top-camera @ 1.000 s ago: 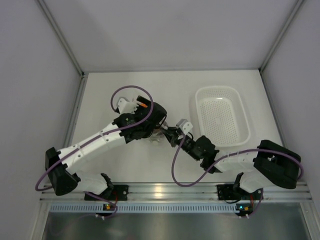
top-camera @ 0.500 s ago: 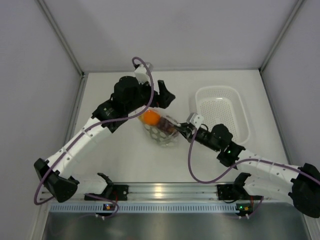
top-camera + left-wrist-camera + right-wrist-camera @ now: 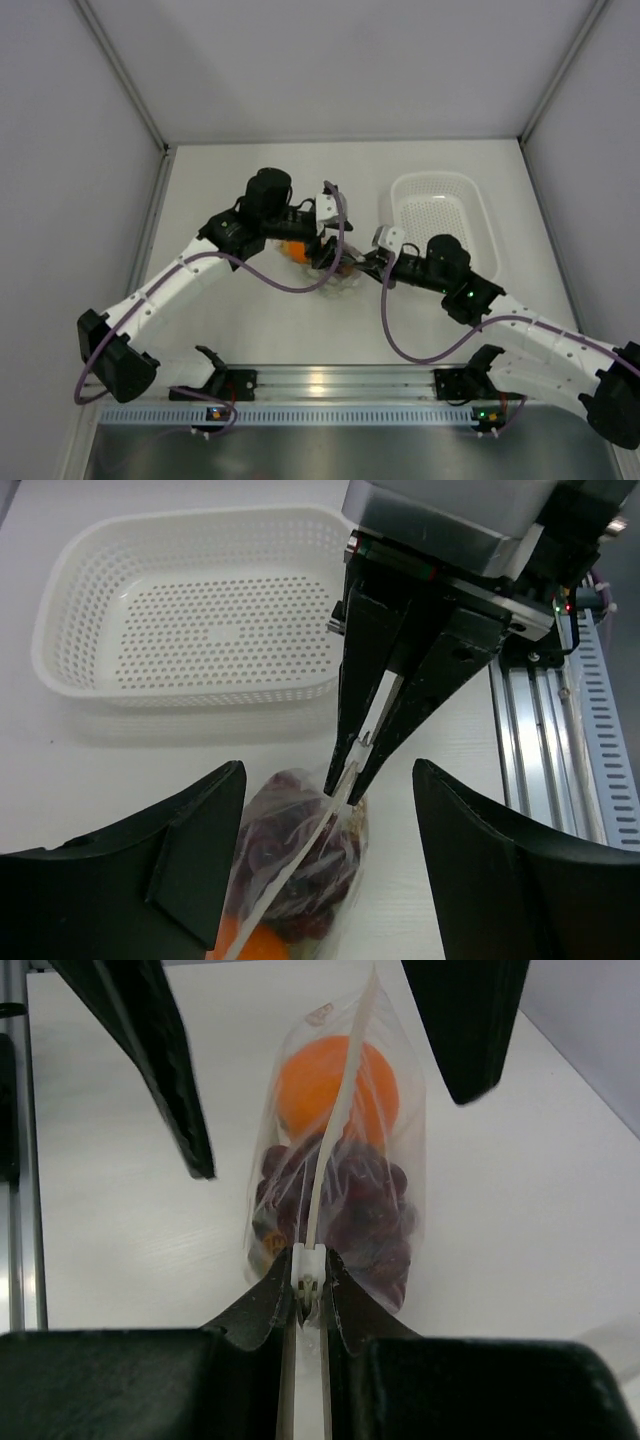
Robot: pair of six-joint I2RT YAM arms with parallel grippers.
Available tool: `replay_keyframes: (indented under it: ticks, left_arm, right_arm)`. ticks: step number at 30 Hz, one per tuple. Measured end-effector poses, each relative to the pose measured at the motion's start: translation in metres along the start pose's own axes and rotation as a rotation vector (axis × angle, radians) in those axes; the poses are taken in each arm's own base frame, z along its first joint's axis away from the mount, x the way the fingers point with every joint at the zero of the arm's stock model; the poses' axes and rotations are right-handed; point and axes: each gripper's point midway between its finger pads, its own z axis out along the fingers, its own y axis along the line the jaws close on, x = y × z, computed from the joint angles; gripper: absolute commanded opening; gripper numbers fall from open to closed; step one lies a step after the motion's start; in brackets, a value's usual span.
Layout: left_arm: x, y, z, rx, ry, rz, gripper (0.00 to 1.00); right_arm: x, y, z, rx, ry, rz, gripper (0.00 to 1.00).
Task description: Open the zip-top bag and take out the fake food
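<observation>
I hold the bag only with my right gripper, by the slider, so next I pinch the bag's zip (image 3: 317, 1200) beside the slider with my left gripper while my right gripper regrips.
The clear zip-top bag (image 3: 340, 275) lies mid-table between both arms. Its white zip strip runs along the top, and fake food shows through the plastic: an orange (image 3: 380, 1090) and a dark red grape bunch (image 3: 370, 1210). My right gripper (image 3: 309, 1290) is shut on the white zip slider (image 3: 309, 1265) at the bag's near end, as the left wrist view confirms. My left gripper (image 3: 330, 850) is open and straddles the bag's (image 3: 258, 810) other end, one finger on each side, neither touching the plastic. From above, the left gripper (image 3: 328, 245) covers part of the bag.
A white perforated basket (image 3: 440, 180) stands at the back right with nothing in it; it sits just behind the right gripper in the left wrist view (image 3: 190, 525). The metal rail (image 3: 320, 385) runs along the near table edge.
My left gripper has come in from behind the bag and now straddles it, hiding most of the orange from above. The right gripper stays shut on the slider, its arm slightly shifted.
</observation>
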Motion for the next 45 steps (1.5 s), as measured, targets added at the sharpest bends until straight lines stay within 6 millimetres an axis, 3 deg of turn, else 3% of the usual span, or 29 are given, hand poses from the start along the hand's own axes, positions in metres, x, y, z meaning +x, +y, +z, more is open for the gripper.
replay_keyframes:
  ticks: [5,7,8,11,13,16,17,18,21,26,29,30,33,39,45]
  left_arm:
    - [0.03,0.012,0.019,0.073,0.1,-0.017,0.63]
    - [0.044,0.014,0.024,0.098,0.139,-0.046,0.47]
    - [0.05,0.013,0.026,0.113,0.155,-0.061,0.45]
    - [0.063,0.009,0.024,0.131,0.194,-0.087,0.11]
    - [0.065,0.008,0.023,0.14,0.2,-0.087,0.0]
    - [0.066,0.006,0.022,0.145,0.204,-0.087,0.0]
    - [0.065,0.006,0.022,0.145,0.204,-0.087,0.0]
    - [0.064,0.006,0.022,0.145,0.206,-0.089,0.0]
    - [0.059,0.008,0.02,0.139,0.201,-0.09,0.0]
    - [0.045,0.01,0.018,0.146,0.17,-0.078,0.0]
    - [0.043,0.005,0.019,0.168,0.158,-0.083,0.0]
    - [0.043,0.004,0.018,0.174,0.155,-0.085,0.0]
    - [0.041,0.002,0.018,0.187,0.146,-0.085,0.0]
    - [0.034,-0.003,0.016,0.205,0.125,-0.083,0.0]
    - [0.028,-0.005,0.015,0.22,0.11,-0.083,0.0]
  right_arm:
    - [-0.001,0.002,-0.003,-0.038,0.034,0.013,0.0]
    - [-0.002,0.003,-0.003,-0.049,0.041,0.017,0.0]
    - [-0.002,0.002,-0.003,-0.048,0.044,0.018,0.0]
    - [-0.001,0.0,-0.003,-0.045,0.055,0.024,0.0]
    - [-0.001,-0.002,-0.003,-0.04,0.058,0.025,0.0]
    - [0.0,-0.005,-0.003,-0.034,0.062,0.029,0.01]
    - [0.0,-0.005,-0.003,-0.034,0.062,0.03,0.09]
    - [0.0,-0.005,-0.003,-0.036,0.061,0.032,0.29]
    - [-0.002,-0.005,-0.003,-0.04,0.05,0.043,0.4]
    - [-0.012,-0.009,-0.004,-0.038,-0.011,0.067,0.39]
    - [-0.016,-0.01,-0.005,-0.044,-0.046,0.087,0.29]
    - [-0.018,-0.01,-0.006,-0.048,-0.06,0.096,0.2]
    - [-0.026,-0.007,-0.006,-0.072,-0.093,0.112,0.07]
    - [-0.035,-0.002,-0.008,-0.097,-0.127,0.124,0.27]
    - [-0.039,0.001,-0.012,-0.101,-0.16,0.114,0.21]
